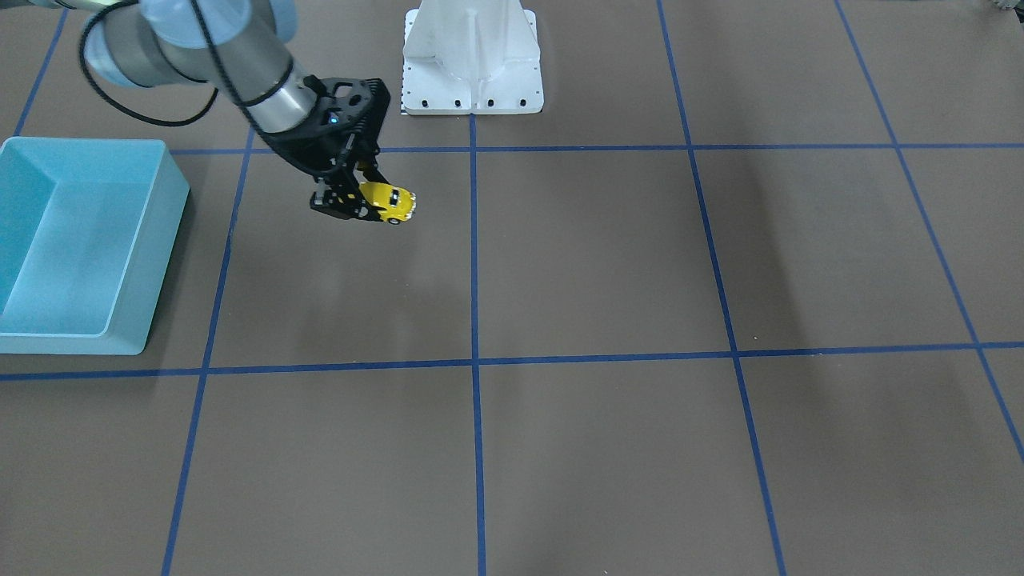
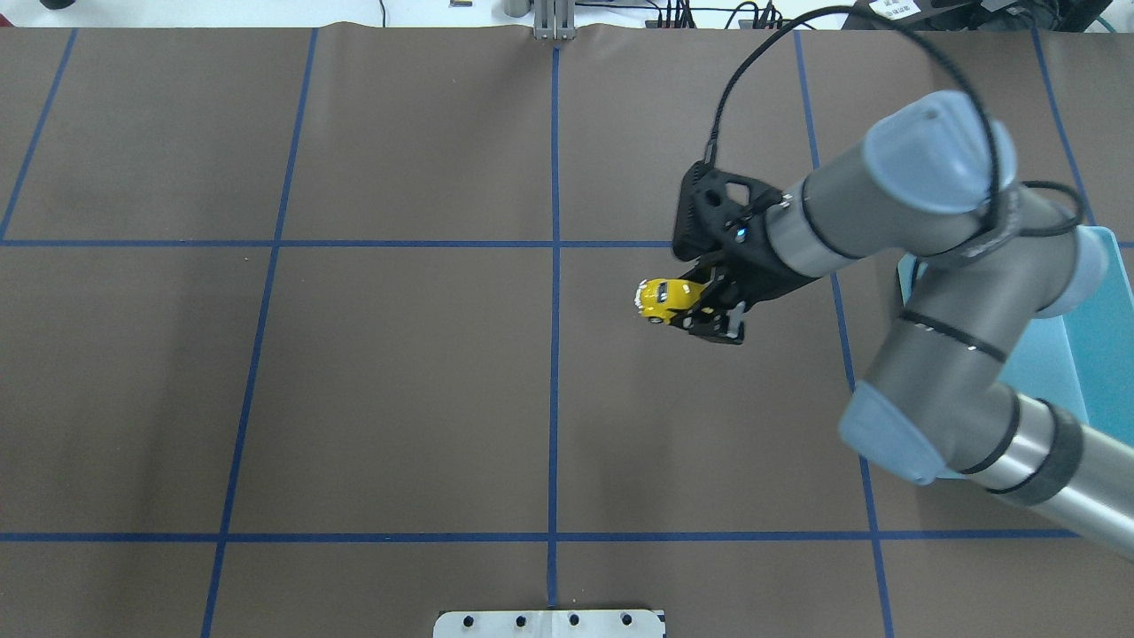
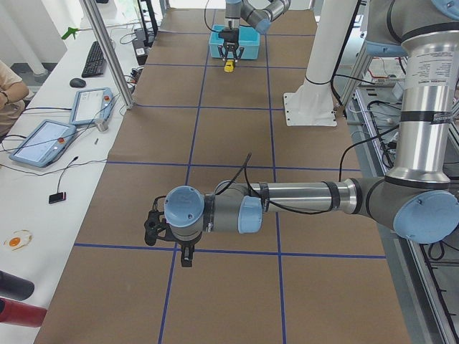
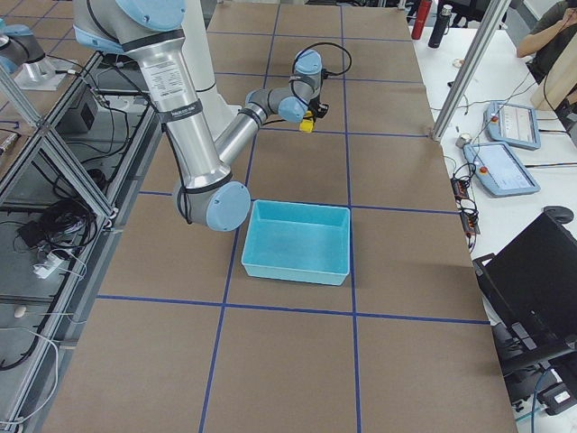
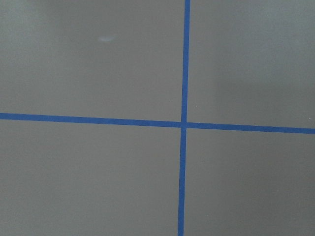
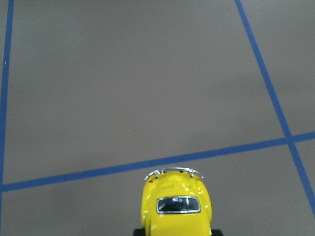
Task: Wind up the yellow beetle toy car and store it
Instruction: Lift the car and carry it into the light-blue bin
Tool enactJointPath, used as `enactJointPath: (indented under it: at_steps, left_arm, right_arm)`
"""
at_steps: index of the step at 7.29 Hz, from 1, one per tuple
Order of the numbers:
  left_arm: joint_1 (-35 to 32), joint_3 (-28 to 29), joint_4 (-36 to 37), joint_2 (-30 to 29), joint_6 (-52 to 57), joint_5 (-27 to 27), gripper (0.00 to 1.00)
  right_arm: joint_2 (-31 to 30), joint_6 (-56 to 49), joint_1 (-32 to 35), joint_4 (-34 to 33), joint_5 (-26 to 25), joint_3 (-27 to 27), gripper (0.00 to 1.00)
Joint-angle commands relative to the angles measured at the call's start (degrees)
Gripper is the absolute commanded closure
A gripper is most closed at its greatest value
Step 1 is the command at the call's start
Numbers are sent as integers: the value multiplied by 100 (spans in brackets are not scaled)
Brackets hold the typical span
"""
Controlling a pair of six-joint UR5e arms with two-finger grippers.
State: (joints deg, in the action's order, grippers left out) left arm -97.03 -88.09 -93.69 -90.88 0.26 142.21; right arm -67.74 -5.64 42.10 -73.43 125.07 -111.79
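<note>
The robot will set the yellow beetle toy car down on the bottom of the light-blue bin (image 1: 95,261) with its right gripper.
The yellow beetle toy car (image 1: 390,203) is held in my right gripper (image 1: 358,205), which is shut on its front half and holds it above the brown table mat. The car sticks out past the fingers, seen in the overhead view (image 2: 663,298) and low in the right wrist view (image 6: 176,204). The light-blue bin (image 1: 80,240) stands apart from it, on the right arm's side, and is partly hidden under the arm in the overhead view (image 2: 1103,337). My left gripper (image 3: 186,256) shows only in the exterior left view, well above the mat. I cannot tell whether it is open or shut.
The white robot base (image 1: 472,64) stands at the table's middle edge. Blue tape lines (image 5: 184,123) cross the mat. Tablets (image 3: 43,140) and a metal post (image 3: 107,57) stand on the white side bench beyond the mat.
</note>
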Motion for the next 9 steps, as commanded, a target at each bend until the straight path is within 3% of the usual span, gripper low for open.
enactJointPath:
  at_steps: [1, 3, 5, 7, 9]
  left_arm:
    - [0, -6, 0, 0, 0, 0, 0]
    - [0, -15, 0, 0, 0, 0, 0]
    - [0, -15, -9, 0, 0, 0, 0]
    - [0, -15, -9, 0, 0, 0, 0]
    - [0, -15, -9, 0, 0, 0, 0]
  right_arm:
    - [-929, -609, 1007, -13, 972, -544, 100]
    - [-2342, -1900, 1500, 170, 1324, -1053, 100]
    - [-3469, -3244, 2255, 889, 2001, -802, 100]
    - [-3641, -4309, 2434, 1285, 2021, 126, 100]
    - [-3475, -4384, 2452, 2023, 1951, 1050, 100]
